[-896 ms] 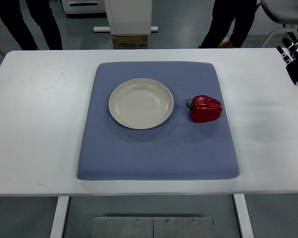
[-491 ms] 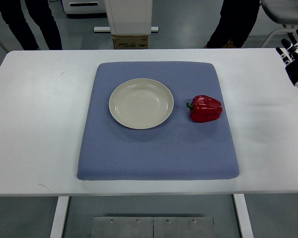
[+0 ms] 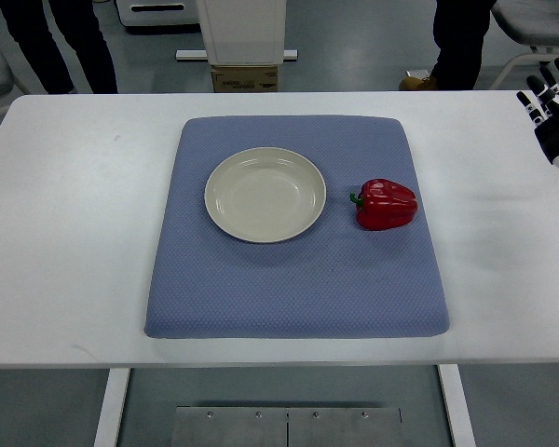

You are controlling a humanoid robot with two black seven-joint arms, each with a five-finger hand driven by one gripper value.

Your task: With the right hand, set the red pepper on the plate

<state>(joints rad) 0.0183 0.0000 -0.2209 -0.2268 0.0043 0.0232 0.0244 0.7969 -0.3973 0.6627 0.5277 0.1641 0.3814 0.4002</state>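
The red pepper is next for my right gripper, which should go to it and close around the middle of its body [image 3: 388, 204], leaving the green stem free.
A red pepper [image 3: 386, 204] with a green stem lies on its side on the blue mat [image 3: 296, 279], just right of a cream plate [image 3: 265, 194]. The plate holds nothing. My right hand [image 3: 552, 110] shows at the far right edge over the white table, well away from the pepper, its dark fingers spread and holding nothing. The left arm is out of view.
The white table [image 3: 65, 233] carries the mat. Beyond its far edge stand people's legs [image 3: 61, 42] at the left and another person's legs [image 3: 461, 42] at the right, plus a white machine base with a cardboard box [image 3: 244, 78].
The person at the far right has stepped further right. My right hand has hardly shifted. Pepper and plate have not moved.
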